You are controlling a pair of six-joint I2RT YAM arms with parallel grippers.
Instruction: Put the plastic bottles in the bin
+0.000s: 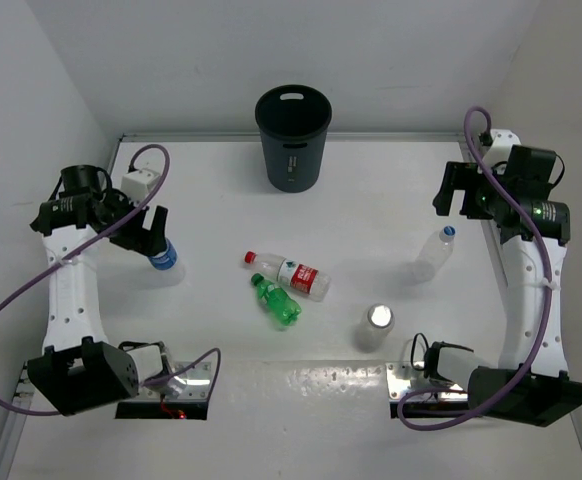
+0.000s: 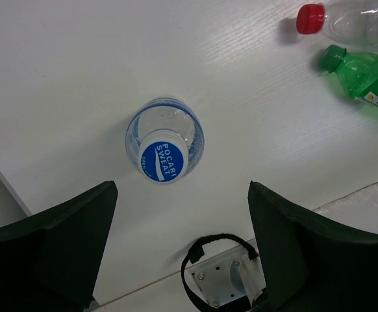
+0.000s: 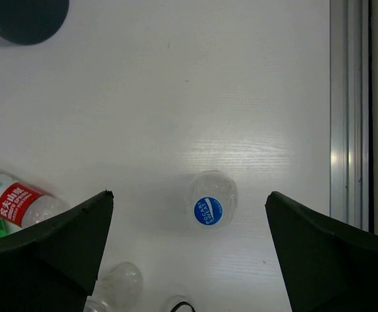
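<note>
My right gripper should move to close on the blue cap (image 1: 448, 231) (image 3: 208, 211) of the second blue-capped bottle, which is the upright one below its open fingers.
The dark grey bin (image 1: 293, 135) stands at the far middle of the table; its edge shows in the right wrist view (image 3: 20, 16). A clear blue-capped bottle (image 1: 163, 256) stands upright just below my open, empty left gripper (image 1: 149, 235); in the left wrist view the bottle (image 2: 164, 155) sits ahead of the gripper (image 2: 182, 188). A second blue-capped bottle (image 1: 436, 250) stands upright below my open, empty right gripper (image 1: 456, 195), between its fingers in the right wrist view (image 3: 210, 207). The red-capped bottle (image 1: 291, 274) and green bottle (image 1: 276, 300) lie at centre. The silvery-topped bottle (image 1: 375, 325) stands near the front.
Metal base plates (image 1: 301, 375) run along the near edge between the arm bases. A metal rail (image 3: 348, 110) borders the table's right side. White walls close in on the left, right and back. Purple cables loop off both arms.
</note>
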